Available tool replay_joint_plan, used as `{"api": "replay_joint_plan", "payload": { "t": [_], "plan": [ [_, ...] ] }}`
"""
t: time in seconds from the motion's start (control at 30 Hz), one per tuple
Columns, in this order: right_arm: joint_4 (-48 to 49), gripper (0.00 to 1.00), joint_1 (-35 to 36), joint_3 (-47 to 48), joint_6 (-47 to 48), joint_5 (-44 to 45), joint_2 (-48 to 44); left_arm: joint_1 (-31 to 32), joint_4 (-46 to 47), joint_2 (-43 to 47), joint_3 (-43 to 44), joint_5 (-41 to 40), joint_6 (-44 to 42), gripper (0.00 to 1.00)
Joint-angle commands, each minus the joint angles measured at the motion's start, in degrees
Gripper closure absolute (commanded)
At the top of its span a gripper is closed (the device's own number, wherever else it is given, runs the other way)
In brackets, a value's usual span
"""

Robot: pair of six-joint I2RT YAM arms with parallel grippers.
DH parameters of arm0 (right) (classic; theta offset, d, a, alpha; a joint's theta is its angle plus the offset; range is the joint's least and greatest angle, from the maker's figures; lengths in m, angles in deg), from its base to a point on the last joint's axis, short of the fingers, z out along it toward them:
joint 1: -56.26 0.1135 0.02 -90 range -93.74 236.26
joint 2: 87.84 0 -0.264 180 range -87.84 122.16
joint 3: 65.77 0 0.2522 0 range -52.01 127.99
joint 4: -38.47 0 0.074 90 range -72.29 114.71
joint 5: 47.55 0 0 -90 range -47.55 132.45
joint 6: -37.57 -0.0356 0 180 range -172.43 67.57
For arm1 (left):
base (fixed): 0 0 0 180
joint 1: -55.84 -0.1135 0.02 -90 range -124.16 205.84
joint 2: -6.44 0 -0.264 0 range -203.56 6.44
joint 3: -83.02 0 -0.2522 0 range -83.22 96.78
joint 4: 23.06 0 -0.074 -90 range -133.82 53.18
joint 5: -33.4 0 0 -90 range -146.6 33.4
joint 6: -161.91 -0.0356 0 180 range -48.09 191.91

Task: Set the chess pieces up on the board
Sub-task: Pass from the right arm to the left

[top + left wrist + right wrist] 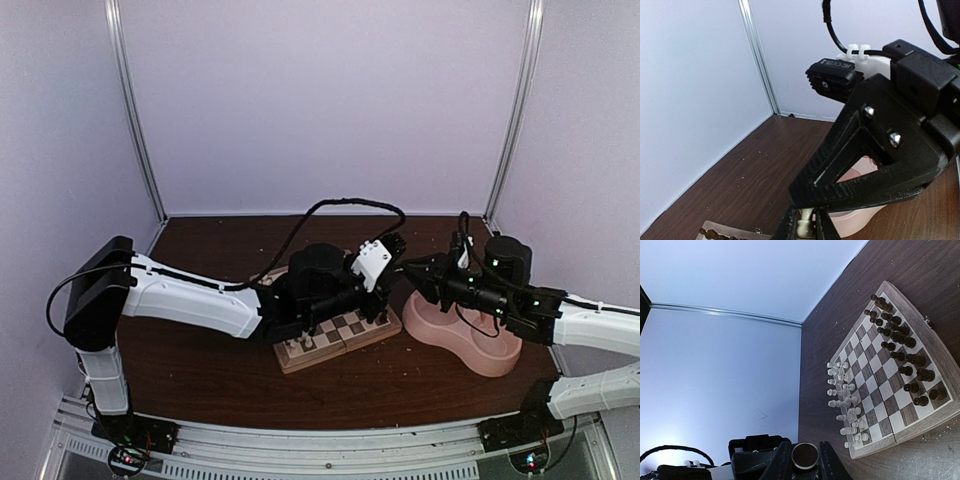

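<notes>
The cream chess piece has to stand on the board and its base is held by my right gripper, so I will take it with my left gripper by the piece's head (805, 229).
The board (350, 330) lies under my left arm. In the right wrist view the board (890, 375) carries cream-white chess pieces (842, 390) along one side and dark pieces (900, 350) along the other. My left gripper (398, 256) and right gripper (410, 268) meet tip to tip above the board's right end. The left gripper (806, 227) is open around a cream chess piece (808, 224). The right gripper (805, 462) is shut on a piece's round dark base (805, 456). Whether both hold the same piece I cannot tell.
A pink double bowl (470, 335) stands right of the board, also behind the fingers as the pink bowl (860, 220). The right gripper's black body (880, 140) fills the left wrist view. White walls and metal rails enclose the brown table (220, 240).
</notes>
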Motion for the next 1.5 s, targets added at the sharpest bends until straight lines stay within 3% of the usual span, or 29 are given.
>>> {"api": "replay_joint_plan", "payload": {
  "t": [0.0,0.13,0.2,0.67,0.8,1.0,1.23,1.47],
  "plan": [
    [0.84,0.8,0.33,-0.74,-0.26,0.6,-1.06,-0.05,3.37,-0.64,1.14,0.24,0.43,0.88],
    [1.53,0.8,0.33,-1.28,-1.29,0.72,-1.15,-0.05,3.38,-0.79,1.08,-0.08,0.98,0.7],
    [3.31,0.8,0.31,-2.1,-2.77,0.86,-1.19,-0.07,3.54,-0.81,0.93,-0.11,1.29,0.68],
    [6.0,0.81,0.18,-3.43,-5.95,1.08,-1.88,-0.1,6.18,-0.85,-0.44,0.74,1.05,0.79],
    [6.88,0.81,0.24,-3.67,-6.55,1.22,-1.88,-0.05,6.21,-0.92,-0.47,0.75,1.16,0.71],
    [7.99,0.81,0.24,-3.99,-7.38,1.15,-1.4,-0.05,6.37,-0.84,-0.7,0.64,1.36,0.7],
    [8.33,0.81,0.2,-4.47,-7.88,1.58,-1.95,-0.07,6.64,-0.82,-1.05,1.97,1.61,0.74],
    [8.56,0.81,0.24,-4.89,-8.16,1.59,-2.21,-0.05,6.38,-0.69,-1.17,2.6,1.71,0.88]
  ]
}}
